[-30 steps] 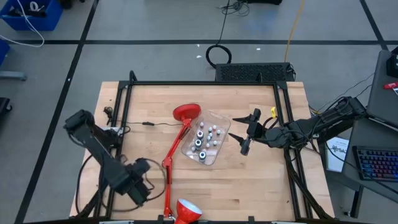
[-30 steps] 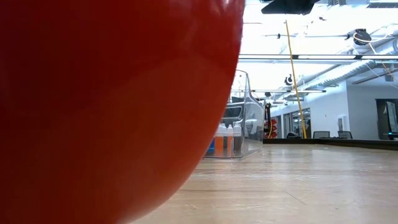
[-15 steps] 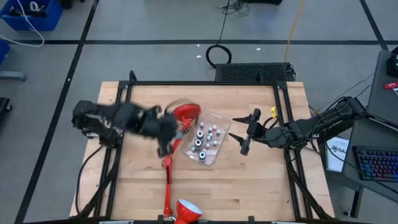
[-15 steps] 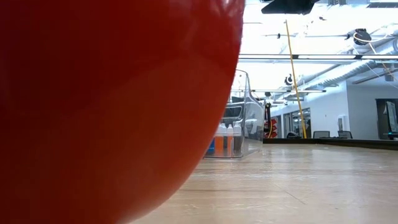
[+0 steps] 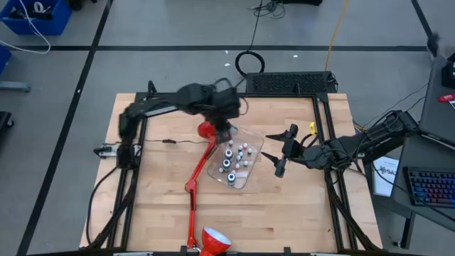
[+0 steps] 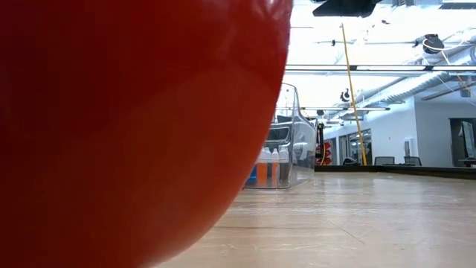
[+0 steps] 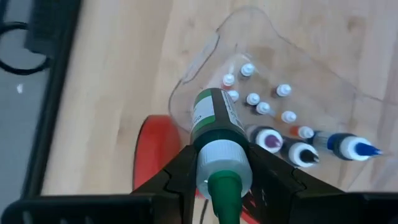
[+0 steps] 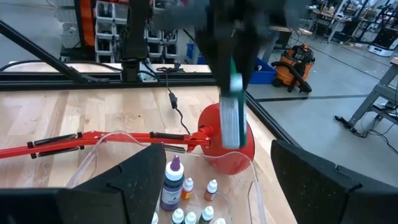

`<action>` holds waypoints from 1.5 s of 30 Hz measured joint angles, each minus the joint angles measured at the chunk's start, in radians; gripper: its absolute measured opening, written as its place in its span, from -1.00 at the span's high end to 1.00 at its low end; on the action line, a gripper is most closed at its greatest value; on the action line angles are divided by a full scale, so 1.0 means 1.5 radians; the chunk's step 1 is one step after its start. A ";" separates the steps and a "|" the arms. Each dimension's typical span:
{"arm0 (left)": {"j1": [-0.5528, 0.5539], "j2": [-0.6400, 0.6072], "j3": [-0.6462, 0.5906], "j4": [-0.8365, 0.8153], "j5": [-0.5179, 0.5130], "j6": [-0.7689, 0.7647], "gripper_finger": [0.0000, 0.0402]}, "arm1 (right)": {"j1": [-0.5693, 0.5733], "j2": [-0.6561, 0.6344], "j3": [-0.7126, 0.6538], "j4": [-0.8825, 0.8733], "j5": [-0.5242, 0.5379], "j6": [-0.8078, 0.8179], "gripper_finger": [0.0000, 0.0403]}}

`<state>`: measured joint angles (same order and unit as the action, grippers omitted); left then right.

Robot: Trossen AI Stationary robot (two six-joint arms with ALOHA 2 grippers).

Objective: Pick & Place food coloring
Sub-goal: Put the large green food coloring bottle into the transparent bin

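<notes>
The green food coloring bottle, now hanging above the tub, will be let go by my left gripper in the clear tub's far end (image 5: 232, 145) (image 7: 225, 116) beside the purple-tipped bottle.
A green food coloring bottle (image 7: 211, 118) with a white collar and green tip hangs above the far end of the clear tub (image 5: 250, 136), with my left gripper (image 5: 226, 126) shut on it. It also shows in the right wrist view as a green bottle (image 8: 231, 118). Several small white-topped bottles and a few larger dark ones (image 5: 233, 158) stand inside the tub on their bases. My right gripper (image 5: 267, 145) waits open at the tub's right side, level, with nothing between its fingers (image 8: 144, 180). My left gripper pinches the bottle's white collar (image 7: 219, 163) at its cap end, one finger (image 7: 180, 171) on each side. The fingers come from above, slanting steeply down. The bottle hangs below them, base down, lifted clear over the tub's far end.
A red desk lamp lies across the table: its base (image 5: 207, 129) touches the tub's far left side, its arm (image 5: 193, 186) runs toward the near edge, and its shade (image 5: 213, 242) fills most of the low view (image 6: 134, 134). A black cable (image 5: 170, 141) lies left of the base.
My left gripper has swung from the table's near left corner toward the far edge and the right, rising and rolling its wrist. It now points steeply down over the tub's far end. My right gripper has kept still.
</notes>
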<state>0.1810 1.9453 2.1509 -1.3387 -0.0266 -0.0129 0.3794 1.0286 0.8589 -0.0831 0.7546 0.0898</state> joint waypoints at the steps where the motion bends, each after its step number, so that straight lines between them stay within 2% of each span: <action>1: 0.005 0.021 0.010 -0.001 0.010 0.014 0.40 | 0.000 0.000 0.000 0.001 0.000 0.000 -0.38; 8: 0.015 0.133 0.058 -0.005 0.037 0.075 0.40 | 0.000 0.000 0.000 0.001 0.000 0.000 -0.38; 16: 0.014 0.185 0.056 0.014 0.035 0.088 0.40 | 0.000 0.000 0.000 0.002 0.000 0.000 -0.38; 28: 0.014 0.212 0.052 0.026 0.030 0.070 0.40 | 0.000 0.000 0.000 0.002 0.000 0.000 -0.38; 32: 0.014 0.217 0.027 0.026 0.029 0.059 0.40 | 0.000 0.000 0.000 0.002 0.000 0.000 -0.38; 40: 0.014 0.218 -0.020 0.041 0.081 0.052 0.40 | 0.000 0.000 0.000 0.002 0.000 0.000 -0.38; 45: 0.013 0.218 -0.024 0.043 0.070 0.040 0.40 | 0.000 0.000 0.000 0.002 0.000 0.000 -0.38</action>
<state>0.2009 2.2726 2.1155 -1.2735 0.0780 0.0478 0.3794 1.0287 0.8589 -0.0799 0.7547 0.0897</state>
